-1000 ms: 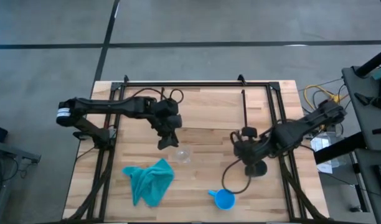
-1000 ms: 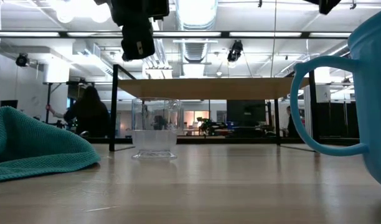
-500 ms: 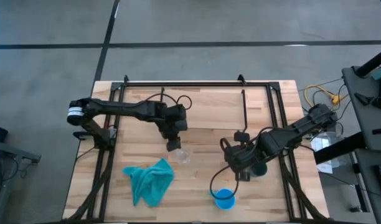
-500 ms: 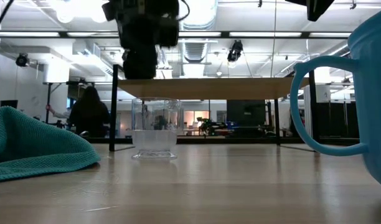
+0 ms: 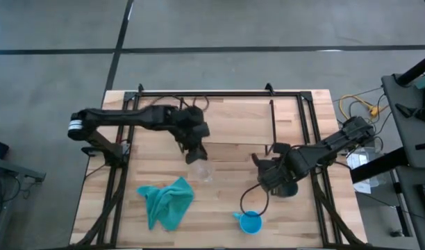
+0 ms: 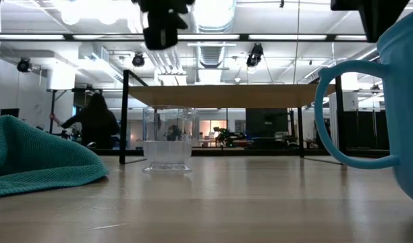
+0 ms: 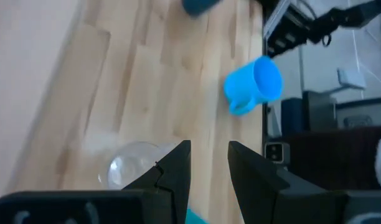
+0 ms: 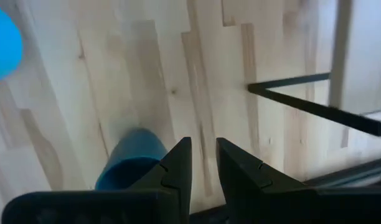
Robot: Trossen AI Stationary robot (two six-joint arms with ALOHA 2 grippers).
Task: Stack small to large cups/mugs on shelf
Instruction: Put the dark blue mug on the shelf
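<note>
Next, my right gripper goes to the dark navy cup's rim (image 5: 287, 185) (image 8: 159, 160) on the side toward the shelf and closes there, with one finger inside.
The clear cup (image 5: 203, 171) stands upright on the table; my left gripper (image 5: 196, 155) hovers just above it on its far-left side, fingers nearly together, and the cup (image 7: 131, 171) shows beside them. The bright blue mug (image 5: 251, 222) stands near the table's near edge, filling the low view's right side (image 6: 395, 101). The dark navy cup (image 5: 290, 187) stands by my right gripper (image 5: 271, 182), which is part open and apart from it (image 8: 128, 158). The shelf (image 5: 233, 114) spans the far half of the table on black wire legs.
A teal cloth (image 5: 166, 201) lies crumpled at the near left of the table. A black shelf leg (image 8: 315, 106) stands on the table beyond my right gripper. People and equipment show in the room behind the shelf (image 6: 227, 95).
My left gripper moved a little toward the table's right, dipped toward the clear cup, then rose again. My right gripper swung toward the near edge and the blue mug, then drew back beside the navy cup. The cups kept their places.
</note>
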